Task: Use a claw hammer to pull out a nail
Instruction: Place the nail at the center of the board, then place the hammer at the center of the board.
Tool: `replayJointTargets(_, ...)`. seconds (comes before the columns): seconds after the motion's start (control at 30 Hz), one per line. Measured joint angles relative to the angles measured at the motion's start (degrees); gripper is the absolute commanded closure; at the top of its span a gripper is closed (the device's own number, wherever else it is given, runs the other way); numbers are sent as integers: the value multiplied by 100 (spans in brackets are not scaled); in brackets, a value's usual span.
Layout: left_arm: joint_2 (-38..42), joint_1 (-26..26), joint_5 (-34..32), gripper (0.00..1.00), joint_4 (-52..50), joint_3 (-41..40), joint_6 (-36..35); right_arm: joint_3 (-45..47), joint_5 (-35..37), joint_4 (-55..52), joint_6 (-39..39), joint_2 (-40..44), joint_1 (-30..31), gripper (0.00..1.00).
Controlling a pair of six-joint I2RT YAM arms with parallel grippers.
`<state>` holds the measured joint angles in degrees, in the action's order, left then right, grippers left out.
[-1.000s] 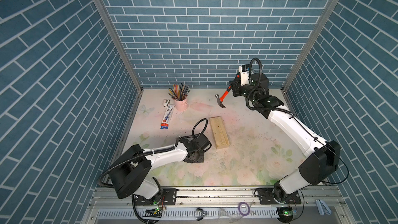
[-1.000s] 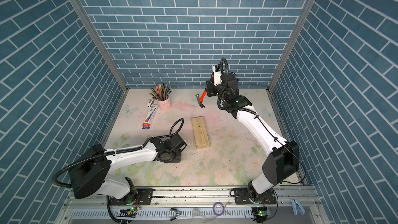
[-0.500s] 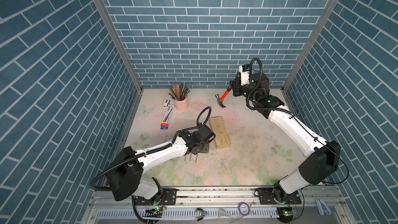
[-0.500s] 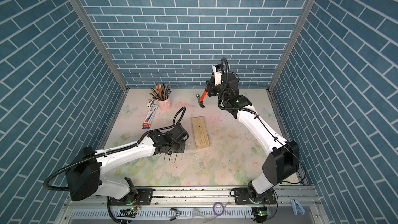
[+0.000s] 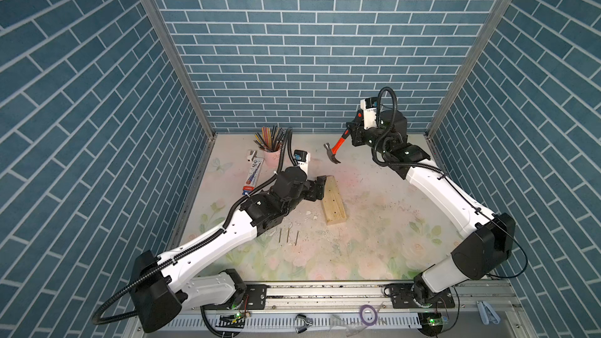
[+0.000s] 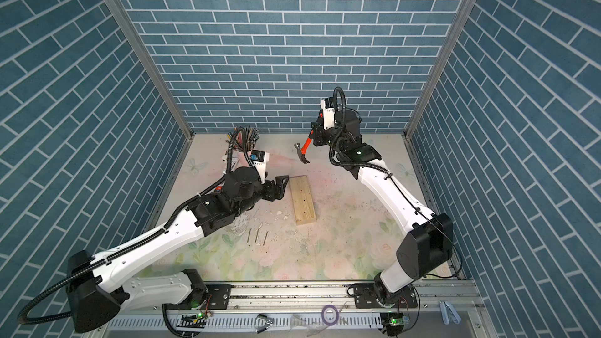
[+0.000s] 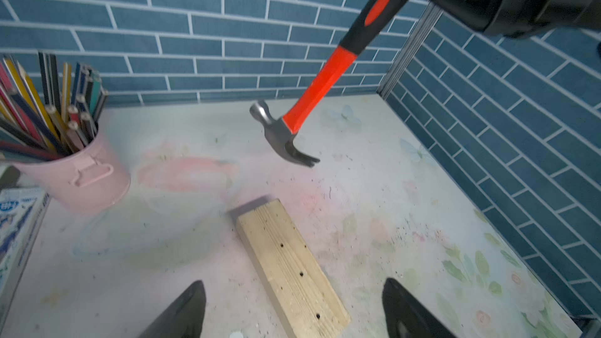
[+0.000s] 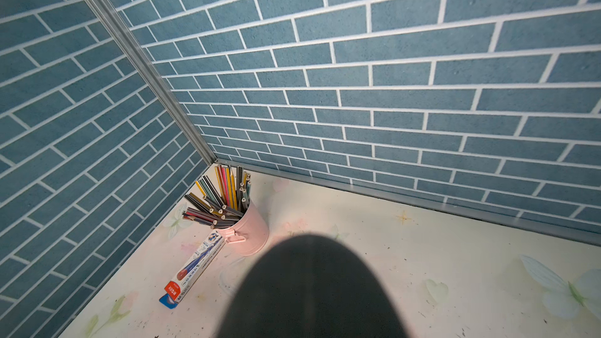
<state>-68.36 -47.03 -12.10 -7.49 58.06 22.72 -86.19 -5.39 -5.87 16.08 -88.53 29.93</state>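
Note:
The robot's left gripper should next close on the orange part (image 5: 338,146) (image 7: 308,104) of the claw hammer's handle, just above the hammer's grey head.
The claw hammer (image 5: 338,145) (image 6: 304,147) (image 7: 320,87) hangs in the air at the back of the table, its grey head down and claw toward the table's front. My right gripper (image 5: 353,131) (image 6: 316,134) is shut on its black handle end. A pale wooden block (image 5: 333,201) (image 6: 302,199) (image 7: 292,268) with small nail holes lies mid-table. My left gripper (image 5: 319,187) (image 6: 280,186) (image 7: 294,287) stands open by the block's far left edge, nothing between its fingers. Three nails (image 5: 288,235) (image 6: 257,235) lie loose on the table in front of the left arm.
A pink cup of coloured pencils (image 5: 272,156) (image 7: 81,173) (image 8: 250,232) and a flat pen box (image 5: 254,175) (image 8: 195,268) sit at the back left. White crumbs (image 5: 309,221) are scattered left of the block. Blue brick walls close three sides.
My left gripper has risen from the table's front middle, swung back toward the block and opened wide. The nails now show where it was. The right arm and hammer have not moved.

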Motion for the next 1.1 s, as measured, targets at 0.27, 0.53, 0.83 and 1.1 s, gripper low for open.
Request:
replayJointTargets(0.27, -492, 501, 907, 14, 887, 455, -938, 0, -256, -334, -46, 289, 0, 100)
replayJointTargets(0.53, -1231, 748, 1932, 14, 1250, 800, -1764, 2, -778, -704, -66, 337, -129, 100)
replayJointTargets(0.83, -1919, 793, 2492, 14, 1329, 1202, -2133, 103, -1508, -866, 94, 507, -509, 100)
replayJointTargets(1.1, -2323, 802, 2741, 14, 1360, 1397, -2201, 103, -2081, -870, 210, 514, -638, 100)
